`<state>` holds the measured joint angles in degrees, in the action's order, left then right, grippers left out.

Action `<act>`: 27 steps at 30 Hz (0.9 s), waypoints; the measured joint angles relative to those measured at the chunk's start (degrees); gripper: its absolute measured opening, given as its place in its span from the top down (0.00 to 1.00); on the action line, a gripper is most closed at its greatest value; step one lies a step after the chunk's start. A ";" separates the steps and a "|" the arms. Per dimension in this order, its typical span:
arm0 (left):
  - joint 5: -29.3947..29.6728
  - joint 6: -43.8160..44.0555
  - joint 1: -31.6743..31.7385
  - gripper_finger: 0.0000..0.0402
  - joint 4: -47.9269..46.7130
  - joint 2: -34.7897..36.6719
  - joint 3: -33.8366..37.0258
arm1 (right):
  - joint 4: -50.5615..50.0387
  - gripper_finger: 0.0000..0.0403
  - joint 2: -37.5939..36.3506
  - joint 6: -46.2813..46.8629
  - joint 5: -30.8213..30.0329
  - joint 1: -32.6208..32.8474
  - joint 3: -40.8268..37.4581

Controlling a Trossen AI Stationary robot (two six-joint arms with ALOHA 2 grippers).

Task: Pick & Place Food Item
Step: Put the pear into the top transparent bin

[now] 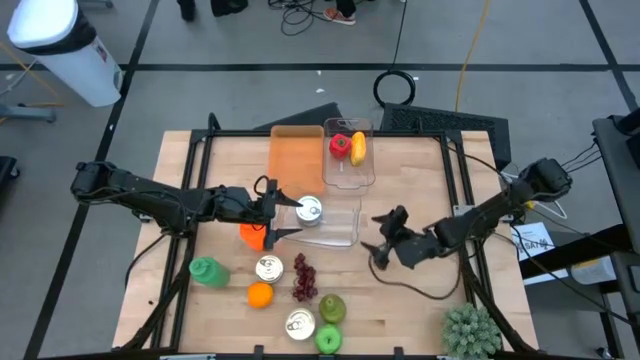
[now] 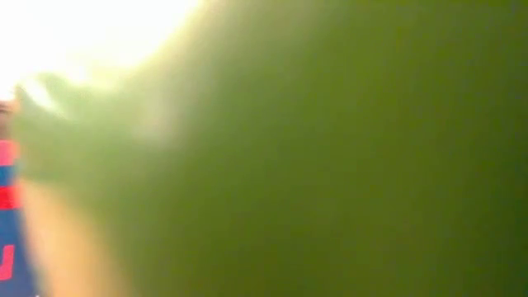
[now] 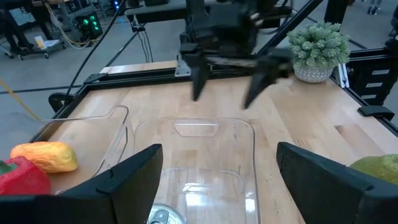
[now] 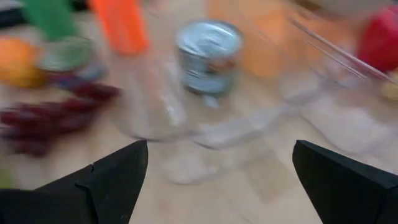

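Observation:
My right gripper is to close next on the top of the darker green fruit (image 1: 333, 305), between the grapes and the bright green fruit.
A silver can (image 1: 310, 210) stands upright inside a clear plastic container (image 1: 340, 225) at the table's middle. My left gripper (image 1: 290, 214) is open at the container's left side. Its far finger reaches right to the left edge of the can (image 3: 165, 216). My right gripper (image 1: 375, 232) hovers open to the right of that container, pointing at it, with nothing between its fingers (image 4: 112, 177). A second clear container (image 1: 350, 165) at the far side holds a red pepper (image 1: 340, 146) and a yellow item (image 1: 359, 148).
An orange board (image 1: 296, 160) lies far of the can, and an orange item (image 1: 252, 233) sits by my left gripper. Near the front lie a green item (image 1: 205, 270), two cans (image 1: 268, 267), an orange (image 1: 260, 295), grapes (image 1: 303, 280), green fruit (image 1: 332, 308) and a potted plant (image 1: 470, 332). A green blur fills the low view.

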<state>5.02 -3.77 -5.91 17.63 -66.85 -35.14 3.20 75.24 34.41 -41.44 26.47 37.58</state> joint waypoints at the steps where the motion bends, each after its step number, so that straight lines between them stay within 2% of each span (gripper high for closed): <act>1: -0.01 0.00 0.00 0.18 0.00 0.00 0.00 | 2.39 0.06 0.02 -1.79 0.81 1.03 0.00; 7: -0.01 0.02 0.00 0.21 -0.02 0.00 0.00 | 23.97 0.06 3.52 -15.71 5.44 5.81 0.07; 11: 0.01 0.15 0.00 0.23 -0.02 0.00 0.00 | 34.88 0.06 11.37 -20.71 13.78 6.60 1.60; 16: 0.00 1.33 0.00 0.24 -0.04 0.00 0.00 | 32.09 0.06 20.53 -22.54 21.42 5.22 10.13; 21: 0.01 1.33 0.00 0.22 -0.07 0.00 0.00 | 24.25 0.07 26.15 -22.10 29.03 4.21 18.92; 23: -0.01 1.33 0.00 0.21 -0.09 0.00 0.00 | 20.01 0.07 27.83 -21.07 31.09 3.96 20.94; 27: -0.01 1.64 0.00 0.19 -0.16 0.00 0.00 | 18.86 0.13 29.03 -19.71 33.87 3.53 22.28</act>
<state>5.02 -2.13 -5.91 17.46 -66.85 -35.14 22.06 104.28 14.70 -7.57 30.00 59.86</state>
